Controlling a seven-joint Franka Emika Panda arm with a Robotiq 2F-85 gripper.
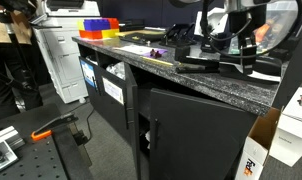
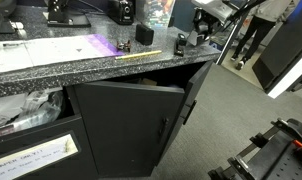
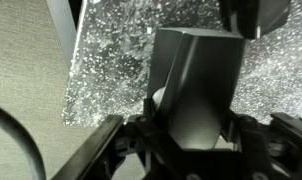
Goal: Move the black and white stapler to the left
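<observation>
My gripper is going to let go of the black and white stapler on the sheet of paper (image 1: 134, 47) between the purple item and the bins.
In the wrist view the black and white stapler (image 3: 196, 85) fills the space between my jaws. Its broad black body shows between the jaws, and a bit of white base shows at its left side. My gripper (image 3: 191, 135) is closed around it, over the speckled counter top (image 3: 111, 70) near the counter's edge. In both exterior views my gripper (image 1: 229, 48) (image 2: 195, 38) sits at the end of the counter, and the stapler (image 1: 213, 62) is a dark shape under it. I cannot tell whether the stapler rests on the counter or is lifted.
The counter (image 2: 51, 75) carries a sheet of paper (image 2: 46, 50), a small black box (image 2: 144, 33), a yellow stick (image 2: 141, 56) and a purple item (image 1: 156, 48). Yellow, red and blue toy blocks (image 1: 96, 28) stand at the far end. A cabinet door (image 2: 121, 125) below hangs ajar.
</observation>
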